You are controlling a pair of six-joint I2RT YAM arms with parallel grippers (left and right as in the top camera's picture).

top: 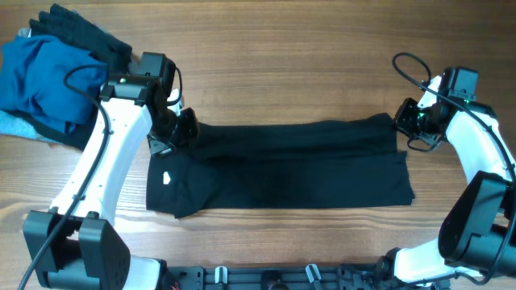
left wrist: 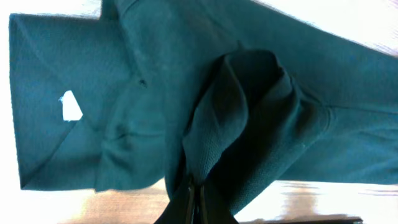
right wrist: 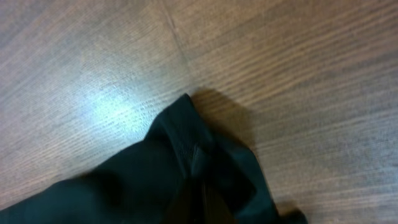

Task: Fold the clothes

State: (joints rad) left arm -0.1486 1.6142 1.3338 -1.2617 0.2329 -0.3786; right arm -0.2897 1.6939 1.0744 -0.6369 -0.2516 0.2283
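A fold is bunching up in my left gripper short of the end of the black shirt, so next I open that gripper and grab the cloth (left wrist: 115, 143) next to the white mark.
A black shirt (top: 282, 165) lies spread across the middle of the table, folded lengthwise, with a tiny white mark (top: 166, 179) near its left end. My left gripper (top: 181, 129) is shut on a pinched fold at the shirt's upper left edge; in the left wrist view the cloth (left wrist: 249, 118) bunches up between the shut fingers (left wrist: 198, 202). My right gripper (top: 405, 121) is shut on the shirt's upper right corner (right wrist: 186, 134), which is lifted off the wood. A pile of other clothes, blue (top: 40, 76) and black (top: 81, 32), lies at the far left.
The pile at the far left also shows a pale grey edge (top: 20, 125) beside the left arm. The arm bases and a rail (top: 274, 278) line the table's front edge. Bare wood (top: 282, 64) lies behind the shirt.
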